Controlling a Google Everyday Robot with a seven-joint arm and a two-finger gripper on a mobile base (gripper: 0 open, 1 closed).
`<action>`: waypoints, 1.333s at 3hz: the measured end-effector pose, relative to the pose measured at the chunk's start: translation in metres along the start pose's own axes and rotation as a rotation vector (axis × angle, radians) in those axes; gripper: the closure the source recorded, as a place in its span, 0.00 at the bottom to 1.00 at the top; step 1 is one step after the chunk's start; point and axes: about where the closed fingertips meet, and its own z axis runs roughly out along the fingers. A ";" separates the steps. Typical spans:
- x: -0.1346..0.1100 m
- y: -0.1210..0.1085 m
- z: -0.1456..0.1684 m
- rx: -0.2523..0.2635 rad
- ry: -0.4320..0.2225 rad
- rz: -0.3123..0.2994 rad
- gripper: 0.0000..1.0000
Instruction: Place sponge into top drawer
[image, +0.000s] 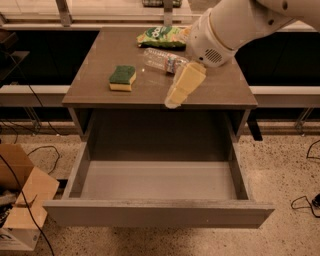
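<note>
The robot's gripper should next move to the sponge's end (131, 80) that faces the clear plastic bottle and close on it.
The sponge (122, 78), dark green over yellow foam, lies on the left part of the brown table top (95, 90). The top drawer (157, 212) is pulled wide open below the table, its grey floor bare. My gripper (181, 89) hangs from the white arm over the front middle of the table, right of the sponge and apart from it, holding nothing that I can see.
A clear plastic bottle (165, 60) lies on its side behind the gripper. A green snack bag (162, 36) sits at the table's back. A cardboard box (20, 205) stands on the floor at the left. Cables lie on the floor on both sides.
</note>
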 end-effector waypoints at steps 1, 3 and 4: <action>-0.050 -0.041 0.074 -0.039 -0.004 -0.050 0.00; -0.046 -0.048 0.106 -0.028 -0.009 0.002 0.00; -0.035 -0.064 0.142 -0.029 -0.047 0.048 0.00</action>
